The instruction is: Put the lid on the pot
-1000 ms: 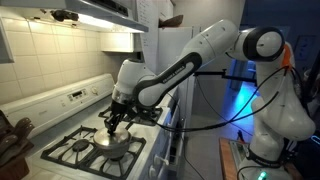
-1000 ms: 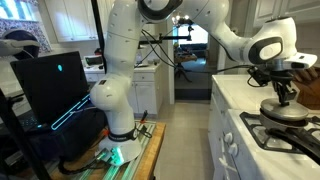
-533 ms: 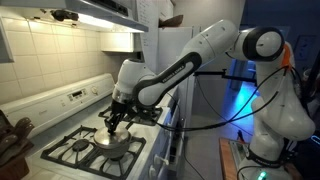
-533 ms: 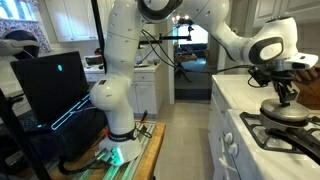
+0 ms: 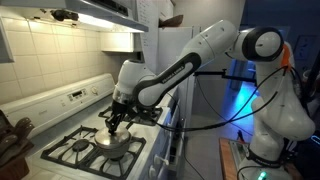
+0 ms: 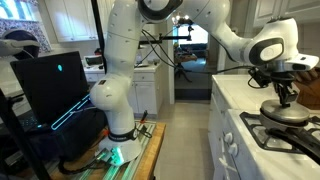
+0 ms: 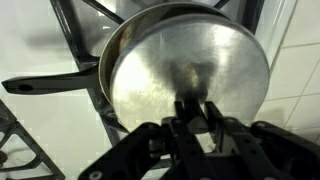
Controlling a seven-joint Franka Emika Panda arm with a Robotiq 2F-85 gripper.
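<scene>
I will use my gripper to set the silver lid down flat and let it go on the rim of the pot (image 5: 114, 140) (image 7: 177, 66) with the black handle. The lid now lies over the pot.
The pale silver lid (image 7: 185, 55) lies over the shallow dark pot (image 7: 103, 75), whose rim shows along the lid's left edge and whose black handle (image 7: 45, 83) points left. The pot stands on a stove burner in both exterior views (image 5: 113, 143) (image 6: 286, 113). My gripper (image 7: 195, 108) points down at a slant over the lid's middle. Its fingers are closed round the dark knob on top of the lid. The gripper also shows in both exterior views (image 5: 115, 124) (image 6: 284, 98). The pot's inside is hidden by the lid.
Black burner grates (image 5: 75, 152) surround the pot on the white stove. A tiled wall (image 5: 50, 60) and the stove's back panel (image 5: 85, 93) stand behind, with a range hood (image 5: 95, 12) above. A dark object (image 5: 12, 135) sits beside the stove.
</scene>
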